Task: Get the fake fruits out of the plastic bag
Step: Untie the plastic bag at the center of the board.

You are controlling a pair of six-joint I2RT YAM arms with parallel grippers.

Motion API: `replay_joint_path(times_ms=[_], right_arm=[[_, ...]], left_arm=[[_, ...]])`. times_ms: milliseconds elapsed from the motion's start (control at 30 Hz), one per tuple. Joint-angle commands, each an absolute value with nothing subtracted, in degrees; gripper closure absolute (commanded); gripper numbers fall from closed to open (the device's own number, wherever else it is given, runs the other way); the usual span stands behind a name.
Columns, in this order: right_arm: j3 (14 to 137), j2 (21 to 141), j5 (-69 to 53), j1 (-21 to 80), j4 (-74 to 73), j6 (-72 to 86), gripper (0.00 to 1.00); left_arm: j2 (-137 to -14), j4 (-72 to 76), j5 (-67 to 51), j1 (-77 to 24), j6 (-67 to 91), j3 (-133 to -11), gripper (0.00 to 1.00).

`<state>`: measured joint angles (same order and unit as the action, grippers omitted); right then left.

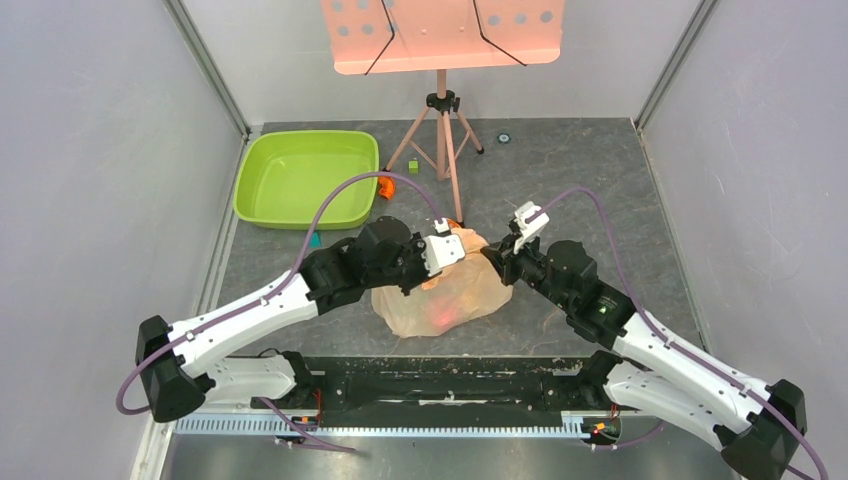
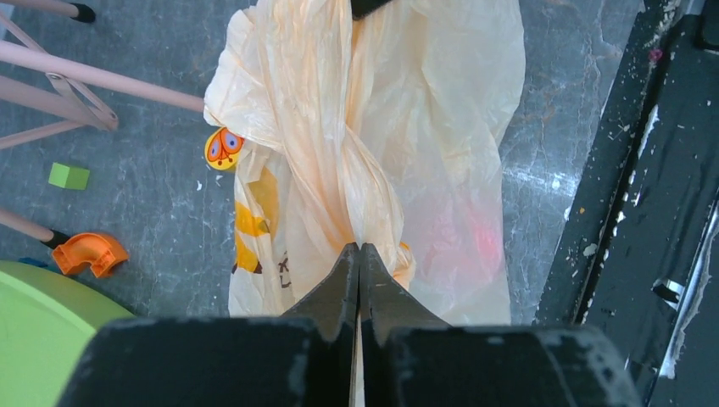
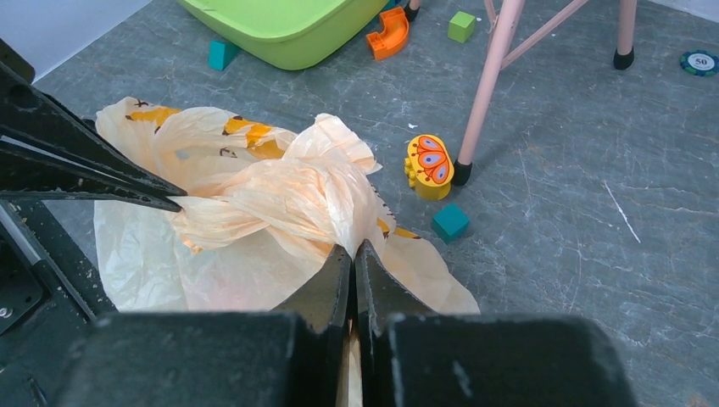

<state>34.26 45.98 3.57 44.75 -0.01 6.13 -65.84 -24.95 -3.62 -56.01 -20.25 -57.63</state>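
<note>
Next, my right gripper takes the twisted top's loose corner point(image 3: 343, 146) and pulls the twist apart, as the bag's twisted top keeps the fake fruits shut in.
The plastic bag point(image 1: 445, 295) lies crumpled on the grey table between both arms, its top twisted into a bunch. My left gripper point(image 2: 359, 248) is shut on a fold of the bag's film point(image 2: 398, 119); from above it point(image 1: 460, 243) sits at the bag's upper left. At the upper right my right gripper point(image 1: 493, 257) is also shut, and in its wrist view it point(image 3: 353, 248) pinches the bag's bunched film point(image 3: 280, 191). The fake fruits are hidden inside; only a red blur point(image 2: 479, 242) shows through the film, also as a red blur point(image 1: 440, 316) from above.
A lime green tub point(image 1: 305, 178) stands at the back left. A pink stand's tripod point(image 1: 443, 130) rises behind the bag. Small pieces lie around it: an orange curved piece point(image 1: 386, 187), a green cube point(image 1: 413, 166), a butterfly block point(image 3: 430, 165), a teal cube point(image 3: 450, 221).
</note>
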Motion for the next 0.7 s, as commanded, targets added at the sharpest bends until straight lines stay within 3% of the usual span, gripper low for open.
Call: replay_joint_path(times_ms=[0,200,300,667], right_arm=[[36.4,44.2,0.9,44.7,-1.6,1.5,0.95],[43.1,44.2,-8.3,44.7,-9.5,-11.5,0.36],[45.9,45.4,-11.7,44.7,-12.4,-17.2,0.30],[51.2,51.8,-20.0,44.7,-16.5,-36.0,0.29]], left_arm=[[-65.0,-26.9,-5.1,-56.1,-21.3,-58.8,0.98],[-61.6,-25.6,-4.9,-56.2,-22.3,-56.1,0.98],[-60.4,-24.8,-5.3,-56.2,-23.1,-55.1,0.98],[-59.5,-23.8,-6.6,-56.2,-25.1,-54.2,0.98]])
